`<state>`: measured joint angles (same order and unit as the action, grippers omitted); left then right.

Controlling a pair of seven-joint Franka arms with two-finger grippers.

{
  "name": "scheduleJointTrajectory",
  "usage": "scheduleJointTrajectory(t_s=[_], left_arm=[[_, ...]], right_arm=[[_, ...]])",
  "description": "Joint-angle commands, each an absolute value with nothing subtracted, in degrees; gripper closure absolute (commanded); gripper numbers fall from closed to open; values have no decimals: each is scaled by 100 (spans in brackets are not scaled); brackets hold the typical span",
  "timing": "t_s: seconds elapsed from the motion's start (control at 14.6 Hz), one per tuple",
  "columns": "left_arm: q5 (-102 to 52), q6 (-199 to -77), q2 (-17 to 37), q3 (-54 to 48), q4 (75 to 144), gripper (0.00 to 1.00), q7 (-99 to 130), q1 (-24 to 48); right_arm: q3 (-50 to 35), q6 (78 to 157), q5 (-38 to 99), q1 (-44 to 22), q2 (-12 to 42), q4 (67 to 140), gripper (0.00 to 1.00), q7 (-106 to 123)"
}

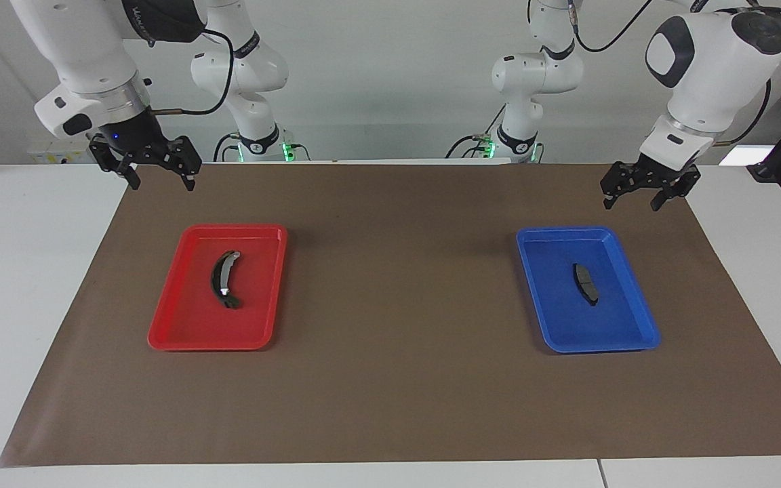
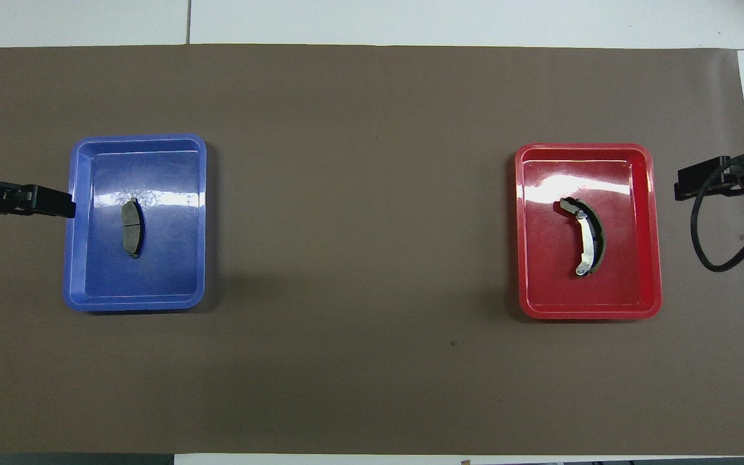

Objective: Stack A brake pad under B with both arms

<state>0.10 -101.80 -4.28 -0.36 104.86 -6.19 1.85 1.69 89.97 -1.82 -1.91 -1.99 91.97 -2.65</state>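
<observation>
Brake pad A's half [image 2: 132, 213] that lies nearest the bright streak of light across the blue tray should be the next place that my left gripper closes on.
The short dark brake pad A [image 1: 585, 283] lies in a blue tray [image 1: 567, 318] toward the left arm's end of the table; it also shows in the overhead view [image 2: 132, 227]. The longer curved piece B [image 1: 226, 279] with its grey strip lies in a red tray [image 1: 194, 318] toward the right arm's end, also in the overhead view [image 2: 585, 236]. My left gripper [image 1: 633, 202] is open and empty, raised over the mat's edge beside the blue tray. My right gripper [image 1: 162, 181] is open and empty, raised over the mat's edge beside the red tray.
A brown mat [image 1: 397, 305] covers the table, with white table surface [image 1: 24, 271] around it. The two trays stand far apart on it. Both arm bases and their cables stand at the robots' end.
</observation>
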Motion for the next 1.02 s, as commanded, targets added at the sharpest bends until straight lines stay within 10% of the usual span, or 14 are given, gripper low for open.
scheduleJointTrajectory(t_s=[0.0,0.96], left_arm=[[79,-10754,-624,-44,11045,3,-624,167],[79,-10485,-598,-44,10890,2,-624,158]], right_arm=[[149,9079,-176,-167,-325,9360,0,-158],[149,9079,-176,-158,-316,9352,0,-167]])
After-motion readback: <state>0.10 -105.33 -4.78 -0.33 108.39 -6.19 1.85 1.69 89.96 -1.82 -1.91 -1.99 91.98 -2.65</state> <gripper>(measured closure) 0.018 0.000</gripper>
